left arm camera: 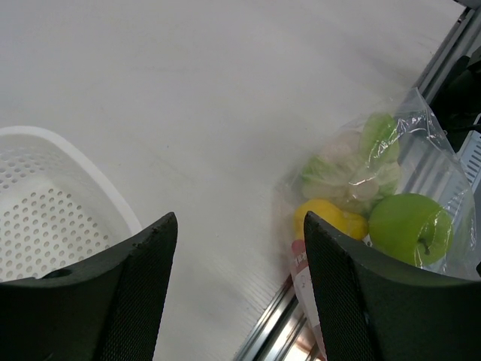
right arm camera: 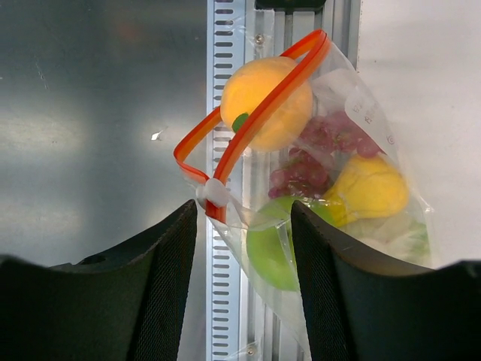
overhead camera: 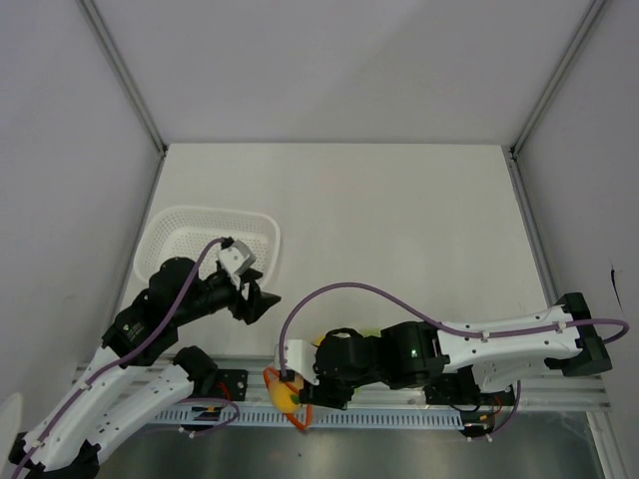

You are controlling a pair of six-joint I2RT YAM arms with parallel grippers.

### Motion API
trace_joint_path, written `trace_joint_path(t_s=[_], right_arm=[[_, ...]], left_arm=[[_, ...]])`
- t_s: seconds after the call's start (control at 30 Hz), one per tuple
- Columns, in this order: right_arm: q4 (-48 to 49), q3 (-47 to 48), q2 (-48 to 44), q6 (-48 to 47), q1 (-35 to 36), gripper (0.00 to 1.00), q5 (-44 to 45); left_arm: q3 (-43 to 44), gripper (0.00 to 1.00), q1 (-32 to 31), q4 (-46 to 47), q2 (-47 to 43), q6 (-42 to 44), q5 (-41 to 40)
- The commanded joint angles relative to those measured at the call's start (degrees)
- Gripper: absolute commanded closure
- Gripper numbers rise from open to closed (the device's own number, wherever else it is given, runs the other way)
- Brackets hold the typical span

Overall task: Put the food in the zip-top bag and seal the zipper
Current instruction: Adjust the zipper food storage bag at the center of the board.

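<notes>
The bag's open zipper is lying over the metal rail, so the robot's right gripper should grip the zipper's slider end [right arm camera: 216, 193] and pull the bag onto the tabletop first.
The clear zip-top bag [right arm camera: 353, 113] lies across the metal rail at the table's near edge. It holds an orange [right arm camera: 263, 94], red-purple grapes [right arm camera: 316, 158], a yellow piece [right arm camera: 368, 188], a green apple [right arm camera: 274, 248] and a pale piece [left arm camera: 338, 150]. The red-orange zipper [right arm camera: 263, 113] gapes in a loop around the orange, with its white slider [right arm camera: 214, 192] at one end. My right gripper [right arm camera: 242, 214] is open, its jaws either side of the slider end of the bag. My left gripper [left arm camera: 239, 222] is open and empty, left of the bag [left arm camera: 421, 128], beside the basket.
A white perforated basket [overhead camera: 215, 212] stands at the left of the table, with its rim just left of my left gripper [overhead camera: 262, 299]. The slotted metal rail [overhead camera: 399, 404] runs along the near edge under the bag. My right gripper [overhead camera: 300, 384] hangs over it.
</notes>
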Motion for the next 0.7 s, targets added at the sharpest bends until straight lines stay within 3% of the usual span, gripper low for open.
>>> trace_joint_path(t_s=[0.0,0.33,0.67], right_arm=[[0.06,2.08,-1.61,0.30,1.15,0.44,2.21],[-0.38,2.61,-2.59,1.62,2.82,0.45,0.46],[2.17,3.22,2.25,0.31,3.00,0.53,-2.70]], left_arm=[[-0.48,0.29,0.82,1.07,-0.60,-0.96,1.13],[-0.74,0.29,1.70,1.33,-0.25,-0.96,2.18],[-0.39,0.29,2.23,0.81,-0.69,-1.04,2.53]])
